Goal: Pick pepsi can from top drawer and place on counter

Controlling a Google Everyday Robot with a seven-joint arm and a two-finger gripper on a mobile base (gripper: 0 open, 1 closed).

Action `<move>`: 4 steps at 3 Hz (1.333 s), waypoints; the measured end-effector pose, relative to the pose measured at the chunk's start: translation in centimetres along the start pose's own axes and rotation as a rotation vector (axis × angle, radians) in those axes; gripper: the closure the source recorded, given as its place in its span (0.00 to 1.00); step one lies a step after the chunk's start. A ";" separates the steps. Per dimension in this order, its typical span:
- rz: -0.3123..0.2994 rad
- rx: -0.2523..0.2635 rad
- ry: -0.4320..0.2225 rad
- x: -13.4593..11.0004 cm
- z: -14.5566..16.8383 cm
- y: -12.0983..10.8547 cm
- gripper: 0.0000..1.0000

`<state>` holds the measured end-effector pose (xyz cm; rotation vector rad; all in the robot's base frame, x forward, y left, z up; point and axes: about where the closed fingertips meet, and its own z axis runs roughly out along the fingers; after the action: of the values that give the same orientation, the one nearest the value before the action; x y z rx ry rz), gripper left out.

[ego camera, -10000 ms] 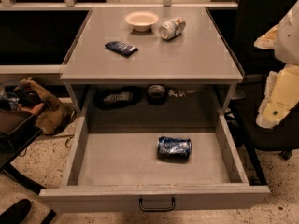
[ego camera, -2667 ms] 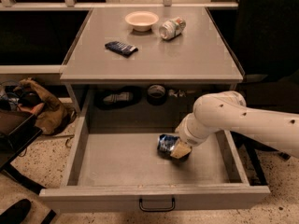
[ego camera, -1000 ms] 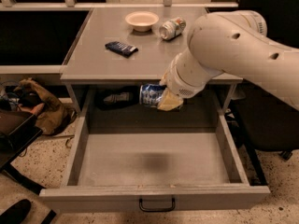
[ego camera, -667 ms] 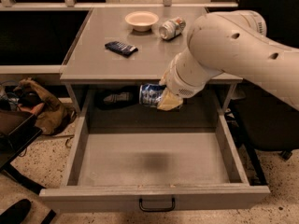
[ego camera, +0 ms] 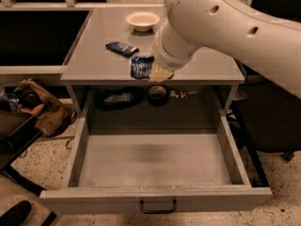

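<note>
The gripper will release the pepsi can on the counter (ego camera: 170, 62) just behind the front edge, off the dark blue packet's chair-facing end.
My gripper (ego camera: 149, 70) is shut on the pepsi can (ego camera: 141, 66), a small dark blue can with white markings. It holds the can on its side at the front edge of the counter (ego camera: 94, 62), near the middle; I cannot tell whether the can touches the surface. My big white arm reaches in from the upper right and covers the counter's right part. The top drawer (ego camera: 155, 160) is pulled fully open below, its grey floor bare, with a black handle (ego camera: 158, 206) on its front panel.
A cream bowl (ego camera: 142, 20) and a flat dark blue packet (ego camera: 121, 48) lie on the counter behind the can. A tape roll (ego camera: 157, 93) and a dark object (ego camera: 117, 98) sit in the recess behind the drawer. A brown bag (ego camera: 41, 108) lies on the floor left; a black chair (ego camera: 275, 121) stands right.
The can was lifted out of the drawer. Over the last second my gripper has carried it up from in front of the cabinet opening to the counter's front edge.
</note>
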<state>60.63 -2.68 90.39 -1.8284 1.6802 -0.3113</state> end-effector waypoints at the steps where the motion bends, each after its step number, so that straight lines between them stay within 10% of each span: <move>1: -0.027 0.072 0.021 0.0 1.2 -4.3 1.00; 4: 0.213 0.064 0.131 9.9 7.9 -6.2 1.00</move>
<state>71.67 -9.93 85.57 -1.5956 1.9142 -0.3952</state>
